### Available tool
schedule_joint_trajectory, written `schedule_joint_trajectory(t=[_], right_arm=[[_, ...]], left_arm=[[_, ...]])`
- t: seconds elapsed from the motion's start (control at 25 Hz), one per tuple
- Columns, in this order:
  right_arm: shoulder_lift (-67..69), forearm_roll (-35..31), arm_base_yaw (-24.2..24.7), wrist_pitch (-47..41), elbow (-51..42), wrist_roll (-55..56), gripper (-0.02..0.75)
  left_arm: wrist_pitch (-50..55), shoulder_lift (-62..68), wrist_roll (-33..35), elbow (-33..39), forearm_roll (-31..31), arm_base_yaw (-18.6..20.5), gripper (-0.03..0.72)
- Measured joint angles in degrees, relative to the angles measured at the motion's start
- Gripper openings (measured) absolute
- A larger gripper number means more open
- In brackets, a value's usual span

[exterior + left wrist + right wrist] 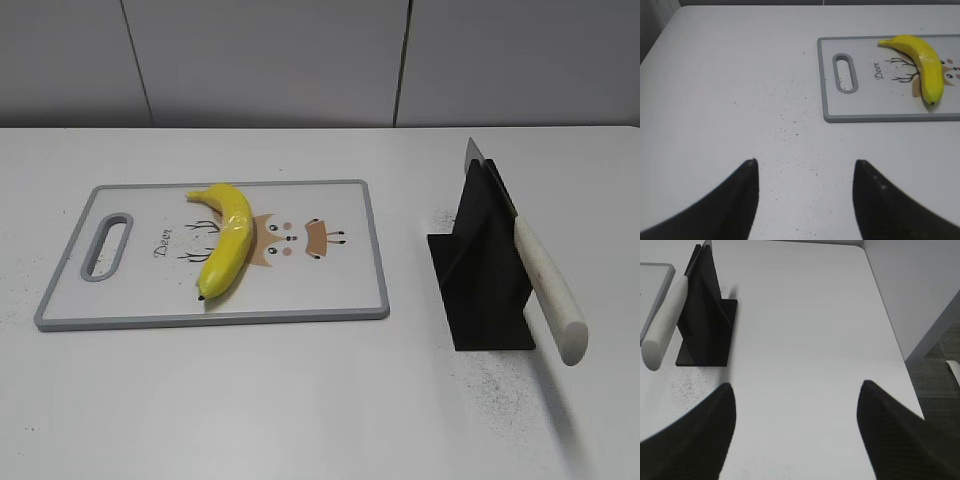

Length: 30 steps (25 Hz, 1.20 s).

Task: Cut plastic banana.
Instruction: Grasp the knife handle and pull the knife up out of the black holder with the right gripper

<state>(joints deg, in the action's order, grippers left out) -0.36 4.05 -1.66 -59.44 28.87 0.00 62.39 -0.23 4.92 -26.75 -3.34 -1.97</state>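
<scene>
The robot's right gripper needs to next go to the middle of the knife's white handle (546, 282) (669, 315) in the black stand and close there.
The yellow plastic banana (226, 237) lies on a white cutting board (330, 295) with a grey rim and a deer drawing; both also show in the left wrist view, the banana (925, 65) on the board (860, 107). A knife with a white handle (548, 288) rests in a black stand (483, 270), also in the right wrist view, handle (665, 322) and stand (705, 320). My left gripper (805, 167) is open and empty over bare table, left of the board. My right gripper (796, 390) is open and empty, right of the stand. Neither gripper shows in the exterior view.
The white table (300, 400) carries dark specks near the board and stand. The board has a handle slot (106, 245) at its left end. The table's right edge (890, 325) drops to the floor. A grey wall runs behind.
</scene>
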Motion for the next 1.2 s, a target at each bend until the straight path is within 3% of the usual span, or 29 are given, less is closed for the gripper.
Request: schedule_joint_trajectory(t=[0.2, 0.48, 0.88, 1.0, 1.2], right_arm=[[1.1, 0.7, 0.0, -0.3, 2.1, 0.0, 0.571], [15.0, 0.3, 0.0, -1.1, 10.3, 0.0, 0.571], [32.5, -8.2, -0.1, -2.3, 18.2, 0.0, 0.571], [36.8, -11.0, -2.0, -2.7, 18.3, 0.0, 0.571], [43.8, -11.5, -9.6, -2.0, 18.3, 2.9, 0.571]], left_arm=[[0.0, 0.0, 0.0, 0.0, 0.0, 0.0, 0.561], [0.0, 0.0, 0.0, 0.0, 0.0, 0.0, 0.560], [0.0, 0.0, 0.0, 0.0, 0.0, 0.0, 0.555], [0.0, 0.0, 0.0, 0.0, 0.0, 0.0, 0.555], [0.0, 0.0, 0.0, 0.0, 0.0, 0.0, 0.555]])
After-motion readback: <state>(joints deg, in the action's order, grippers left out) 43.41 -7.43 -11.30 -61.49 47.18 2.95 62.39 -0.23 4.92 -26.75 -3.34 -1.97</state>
